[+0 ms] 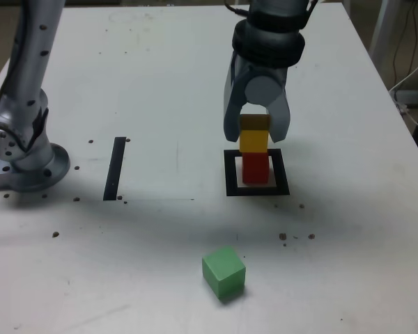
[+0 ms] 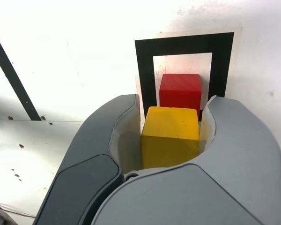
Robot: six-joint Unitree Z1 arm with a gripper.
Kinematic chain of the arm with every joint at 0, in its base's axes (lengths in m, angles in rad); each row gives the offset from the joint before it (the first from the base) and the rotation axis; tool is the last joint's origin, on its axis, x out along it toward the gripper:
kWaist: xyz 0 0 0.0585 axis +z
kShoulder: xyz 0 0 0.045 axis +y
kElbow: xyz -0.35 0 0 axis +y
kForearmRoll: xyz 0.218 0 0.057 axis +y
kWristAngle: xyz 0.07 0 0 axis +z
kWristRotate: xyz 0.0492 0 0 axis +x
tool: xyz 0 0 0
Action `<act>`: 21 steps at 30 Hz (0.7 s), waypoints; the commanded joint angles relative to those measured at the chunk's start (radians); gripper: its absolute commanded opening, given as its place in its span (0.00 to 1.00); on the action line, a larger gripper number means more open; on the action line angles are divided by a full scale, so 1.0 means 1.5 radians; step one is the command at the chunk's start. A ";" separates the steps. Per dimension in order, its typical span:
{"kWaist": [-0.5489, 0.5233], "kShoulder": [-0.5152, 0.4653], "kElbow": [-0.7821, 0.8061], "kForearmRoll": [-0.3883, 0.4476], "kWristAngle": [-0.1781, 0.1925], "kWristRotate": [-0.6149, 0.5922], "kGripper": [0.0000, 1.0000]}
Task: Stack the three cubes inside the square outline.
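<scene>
Next, my gripper releases the yellow cube on top of the red cube (image 1: 258,147) (image 2: 180,83) inside the black square outline.
My gripper (image 1: 256,136) is shut on the yellow cube (image 1: 253,141), a grey finger on each side of it. The yellow cube sits directly over the red cube (image 1: 256,168), which stands inside the square outline (image 1: 231,188); I cannot tell whether the two touch. In the wrist view the yellow cube (image 2: 171,136) fills the gap of the gripper (image 2: 172,112), with the red cube (image 2: 180,89) and the black square outline (image 2: 145,65) beyond it. The green cube (image 1: 223,272) lies alone on the white table, nearer the camera in the exterior view.
A narrow black strip (image 1: 115,168) lies on the table towards the exterior view's left. The arm's metal base (image 1: 24,160) stands at the far left. Small dark specks dot the tabletop. Cables hang past the table's right edge (image 1: 411,104).
</scene>
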State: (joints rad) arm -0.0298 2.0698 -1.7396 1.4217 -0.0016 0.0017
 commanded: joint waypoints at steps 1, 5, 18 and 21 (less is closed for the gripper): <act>0.004 0.007 0.001 -0.003 -0.003 0.004 0.22; 0.006 0.013 0.004 -0.006 -0.004 0.009 0.22; 0.007 0.031 0.006 -0.018 -0.009 0.015 0.23; 0.007 0.033 0.009 -0.022 -0.010 0.020 0.42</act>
State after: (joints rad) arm -0.0214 2.1135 -1.7298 1.3931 -0.0139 0.0256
